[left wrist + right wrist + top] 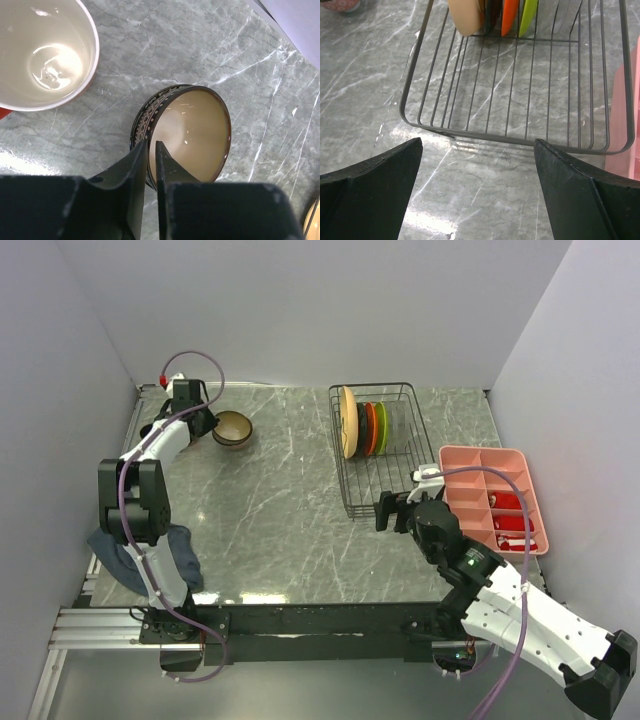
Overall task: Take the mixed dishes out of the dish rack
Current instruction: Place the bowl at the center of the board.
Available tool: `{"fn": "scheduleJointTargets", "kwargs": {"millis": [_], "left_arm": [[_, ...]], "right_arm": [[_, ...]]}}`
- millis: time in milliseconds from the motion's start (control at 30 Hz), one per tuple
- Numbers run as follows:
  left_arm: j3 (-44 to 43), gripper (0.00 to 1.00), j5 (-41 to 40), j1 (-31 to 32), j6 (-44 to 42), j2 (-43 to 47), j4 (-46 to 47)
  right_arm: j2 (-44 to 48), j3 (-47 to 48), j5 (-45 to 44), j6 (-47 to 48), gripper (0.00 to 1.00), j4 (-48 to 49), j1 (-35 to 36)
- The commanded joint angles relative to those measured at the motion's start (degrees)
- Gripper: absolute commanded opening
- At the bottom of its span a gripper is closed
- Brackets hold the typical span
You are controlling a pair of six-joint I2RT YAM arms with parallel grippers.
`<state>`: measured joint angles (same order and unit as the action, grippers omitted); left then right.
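My right gripper will move next to the top edge of the tan plate (348, 404), beside the dark plate in the dish rack, and close on it there.
A brown bowl (232, 428) (195, 130) with a patterned dark outside sits on the marble at the far left. My left gripper (207, 424) (150, 147) is shut on its near rim, one finger outside the wall and one inside. Beside it stands an orange mug (40, 50) with a white inside. The dish rack (345, 495) (520, 141) holds upright plates at its far end: tan (348, 422) (465, 17), dark (492, 12), orange-red (370, 428) (510, 15) and green (381, 428) (527, 15). My right gripper (385, 510) (477, 145) hangs open just before the rack's near edge, holding nothing.
A pink divided tray (495, 500) (620, 100) with red items lies against the rack's right side. A blue cloth (150, 550) is bunched by the left arm's base. White walls close in the table at the back and sides.
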<state>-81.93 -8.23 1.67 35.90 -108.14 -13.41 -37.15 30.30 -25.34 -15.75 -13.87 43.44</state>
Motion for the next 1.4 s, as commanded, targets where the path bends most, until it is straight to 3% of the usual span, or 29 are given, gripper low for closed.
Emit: {"fn": "scheduleJointTargets", "kwargs": {"millis": [0,400,567,667,800,1000,1200,1367], "left_arm": [[0.63,0.16,1.98,-0.70,1.72,-0.76,0.93],[1.16,0.04,4.45,-1.50,2.86,-2.60,0.84],[0.72,0.05,5.24,-1.50,2.68,-2.61,0.23],[0.20,0.13,5.59,-1.50,2.42,-1.99,-0.56],[-0.25,0.34,5.94,-1.50,1.46,-0.24,-1.88],[2.47,0.48,7.78,-1.50,-0.65,6.88,-3.55],[10.11,0.62,8.67,1.31,-4.43,18.82,-3.64],[17.84,0.83,6.65,4.83,-8.47,30.78,-2.94]], "right_arm": [[1.46,-0.86,-0.41,-1.48,1.00,0.16,-0.37],[1.55,-1.21,-0.41,-1.57,1.00,0.16,-0.55],[1.64,-1.30,-0.32,-1.57,1.00,0.16,-0.46],[1.81,-1.04,-0.32,-1.30,1.00,0.07,-0.46],[1.81,-0.07,-0.50,-0.34,1.00,-0.11,-0.46],[0.15,2.21,-0.67,1.33,1.00,0.68,-0.81],[-4.07,6.69,-2.86,-0.42,1.00,2.00,-3.09],[-9.59,13.45,-2.34,-0.77,1.00,1.57,-7.05]]}}
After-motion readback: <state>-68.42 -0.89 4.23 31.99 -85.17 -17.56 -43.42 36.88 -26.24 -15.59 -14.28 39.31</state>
